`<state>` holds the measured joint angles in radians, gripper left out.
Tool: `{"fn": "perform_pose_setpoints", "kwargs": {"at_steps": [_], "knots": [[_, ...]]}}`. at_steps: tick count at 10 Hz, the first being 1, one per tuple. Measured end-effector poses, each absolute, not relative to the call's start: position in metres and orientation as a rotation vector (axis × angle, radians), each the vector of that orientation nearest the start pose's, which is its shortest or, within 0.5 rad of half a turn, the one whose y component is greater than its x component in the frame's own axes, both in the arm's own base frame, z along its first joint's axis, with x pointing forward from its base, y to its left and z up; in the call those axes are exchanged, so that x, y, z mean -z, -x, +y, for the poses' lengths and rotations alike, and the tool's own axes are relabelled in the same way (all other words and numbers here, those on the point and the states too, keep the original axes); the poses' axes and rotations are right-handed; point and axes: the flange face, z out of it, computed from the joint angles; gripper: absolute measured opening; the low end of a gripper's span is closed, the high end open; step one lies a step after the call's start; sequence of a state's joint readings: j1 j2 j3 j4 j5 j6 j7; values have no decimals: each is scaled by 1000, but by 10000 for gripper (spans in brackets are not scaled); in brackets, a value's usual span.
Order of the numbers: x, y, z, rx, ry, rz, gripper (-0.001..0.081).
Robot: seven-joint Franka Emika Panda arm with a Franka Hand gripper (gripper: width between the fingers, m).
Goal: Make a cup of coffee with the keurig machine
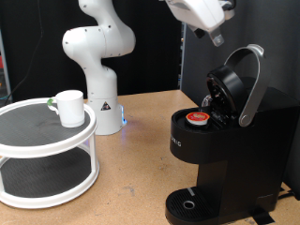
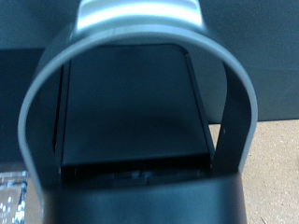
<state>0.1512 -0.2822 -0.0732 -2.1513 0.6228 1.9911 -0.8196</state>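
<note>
The top of the grey handle [image 1: 251, 49] [image 2: 140, 21] on the keurig machine's raised lid is the next place my gripper needs to go to and push from behind, to swing the lid down.
The keurig machine [image 1: 225, 159] stands at the exterior view's right with its lid raised. Its grey handle [image 1: 251, 84] arches up and back. A small white pod with a red top [image 1: 197, 118] sits in the open chamber. The round drip tray [image 1: 190, 203] at the machine's foot holds nothing. The cup [image 1: 68, 107], a white mug, stands on the top tier of a round white stand [image 1: 47, 150] at the left. My gripper [image 1: 215, 36] hangs above the raised lid, apart from it. The wrist view shows the handle loop [image 2: 140, 19] and the black machine body [image 2: 131, 103]; no fingers show there.
The white arm base [image 1: 98, 66] stands behind the stand on the wooden table [image 1: 141, 169]. A black curtain closes off the back. The stand's lower tier is dark and bare.
</note>
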Motion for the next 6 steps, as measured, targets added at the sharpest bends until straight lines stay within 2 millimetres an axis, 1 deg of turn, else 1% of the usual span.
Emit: {"fn": "perform_pose_setpoints", "kwargs": {"at_steps": [2,6], "knots": [[-544,-484,87,441,2456,-839,801],[-539,-491,119,432,2478,-819,801]]}}
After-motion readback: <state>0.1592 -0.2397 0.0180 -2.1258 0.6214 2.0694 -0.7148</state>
